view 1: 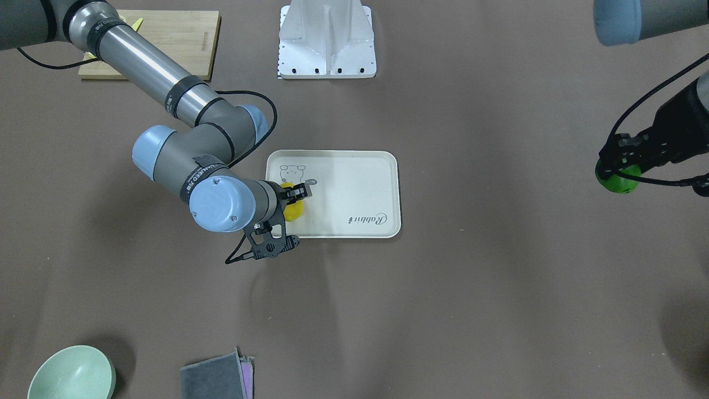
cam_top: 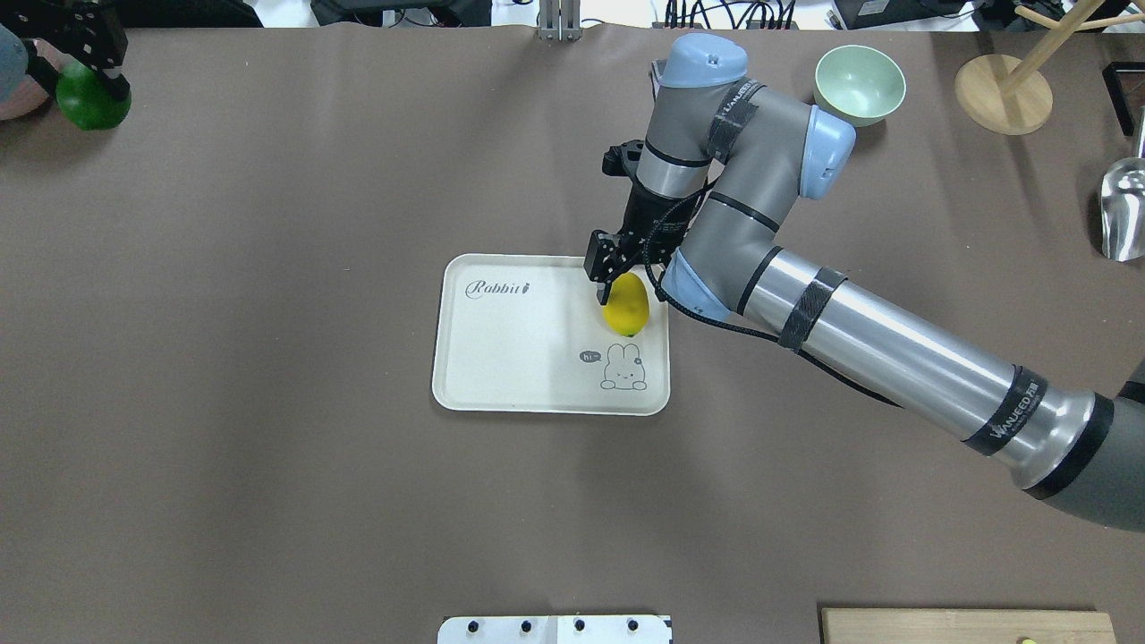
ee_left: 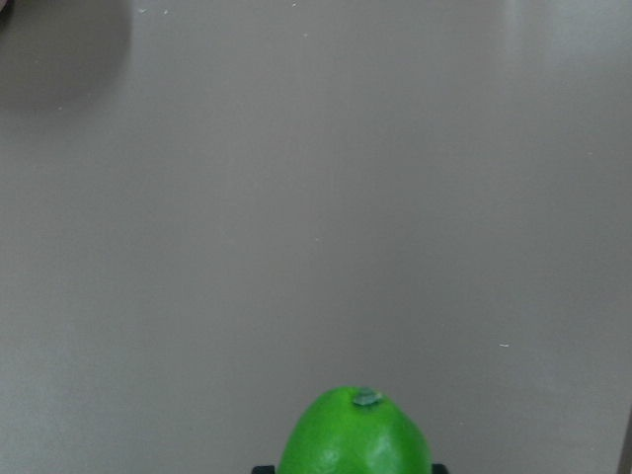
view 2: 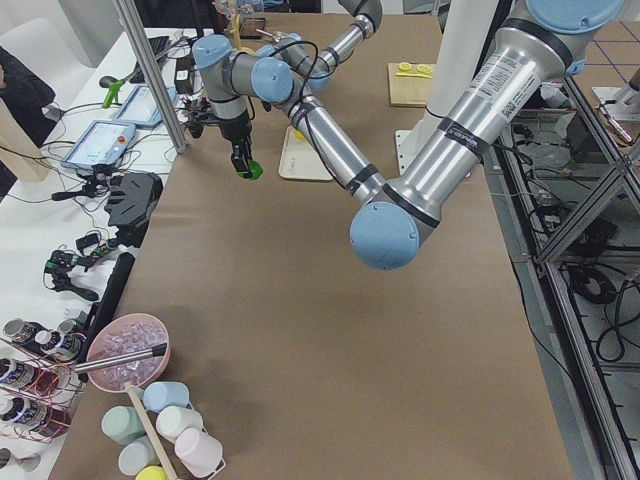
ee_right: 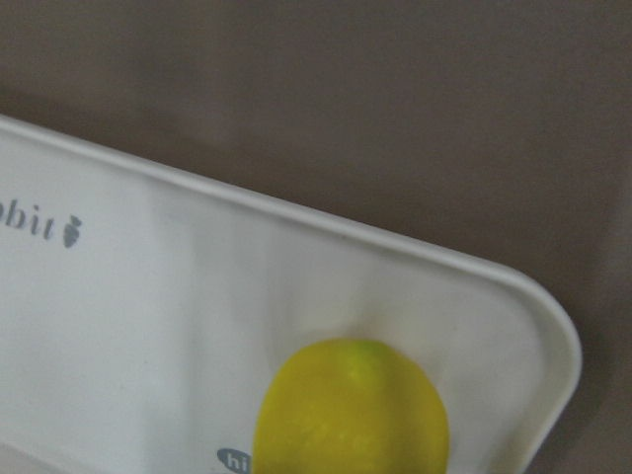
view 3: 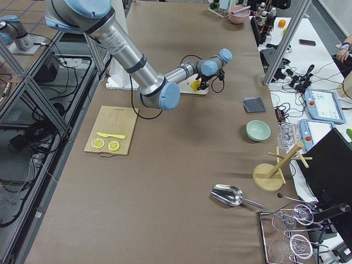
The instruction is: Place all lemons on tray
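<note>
Next, I release the green lemon with my left gripper on the off-white tray's empty end (view 1: 370, 187), just behind the Rabbit lettering.
The off-white tray (cam_top: 501, 358) with the rabbit drawing lies at the table's middle; it also shows in the front view (view 1: 354, 183) and the right wrist view (ee_right: 148, 257). My right gripper (cam_top: 617, 277) is opening around the yellow lemon (cam_top: 626, 304), letting it go on the tray's right part near the rabbit; the lemon shows in the front view (view 1: 292, 210) and the right wrist view (ee_right: 351, 410). My left gripper (cam_top: 85, 72) is shut on the green lemon (cam_top: 91, 105) above the table's far left corner, well away from the tray; this lemon also shows in the left wrist view (ee_left: 355, 439).
A pale green bowl (cam_top: 859, 85) stands at the far right, with a wooden stand (cam_top: 1002, 80) and a metal scoop (cam_top: 1123, 210) beyond it. A wooden cutting board (view 1: 166, 39) with lemon slices (view 3: 106, 144) lies near the robot's right. A grey cloth (view 1: 216, 377) lies at the far edge.
</note>
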